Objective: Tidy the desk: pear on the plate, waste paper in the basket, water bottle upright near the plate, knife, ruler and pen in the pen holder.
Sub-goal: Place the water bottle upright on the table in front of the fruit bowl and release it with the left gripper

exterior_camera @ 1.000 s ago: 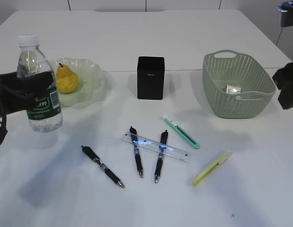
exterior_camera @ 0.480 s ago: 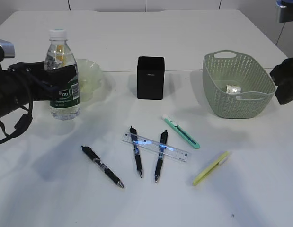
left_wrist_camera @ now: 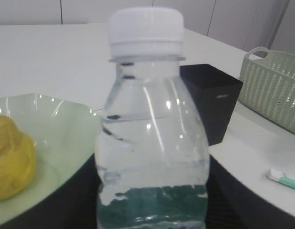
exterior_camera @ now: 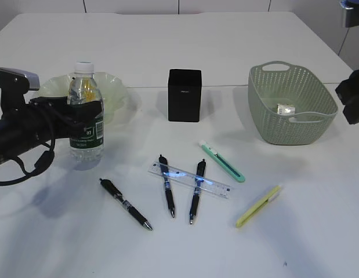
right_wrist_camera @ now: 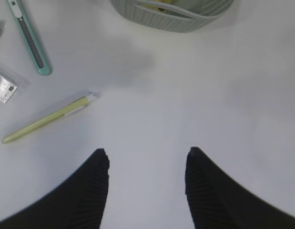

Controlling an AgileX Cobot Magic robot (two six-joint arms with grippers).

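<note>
I should set the water bottle, now held upright just in front of the pale green plate, down with my left gripper and release it upright on the table point(exterior_camera: 99, 164) between the pale green plate and the closest black pen.
My left gripper point(exterior_camera: 80, 119) is shut on the water bottle point(exterior_camera: 85, 95), holding it upright by its green label just in front of the pale green plate point(exterior_camera: 118, 95). The bottle's base is at or just above the table. The bottle fills the left wrist view point(left_wrist_camera: 152, 124), where the yellow pear point(left_wrist_camera: 11, 160) lies on the plate point(left_wrist_camera: 66, 138). The black pen holder point(exterior_camera: 184, 95) stands mid-table. Three black pens point(exterior_camera: 167, 185), a clear ruler point(exterior_camera: 217, 187), a green knife point(exterior_camera: 221, 161) and a yellow-green pen point(exterior_camera: 258, 207) lie in front. My right gripper point(right_wrist_camera: 146, 160) is open and empty.
The green basket point(exterior_camera: 272, 130) stands at the right with crumpled paper point(exterior_camera: 285, 108) inside. The right arm point(exterior_camera: 353, 101) hovers at the right edge beside the basket. In the right wrist view the knife point(right_wrist_camera: 28, 38) and the yellow-green pen point(right_wrist_camera: 47, 119) lie to the left.
My left gripper has carried the bottle to the right and lower, to a spot in front of the plate. The right arm has barely moved.
</note>
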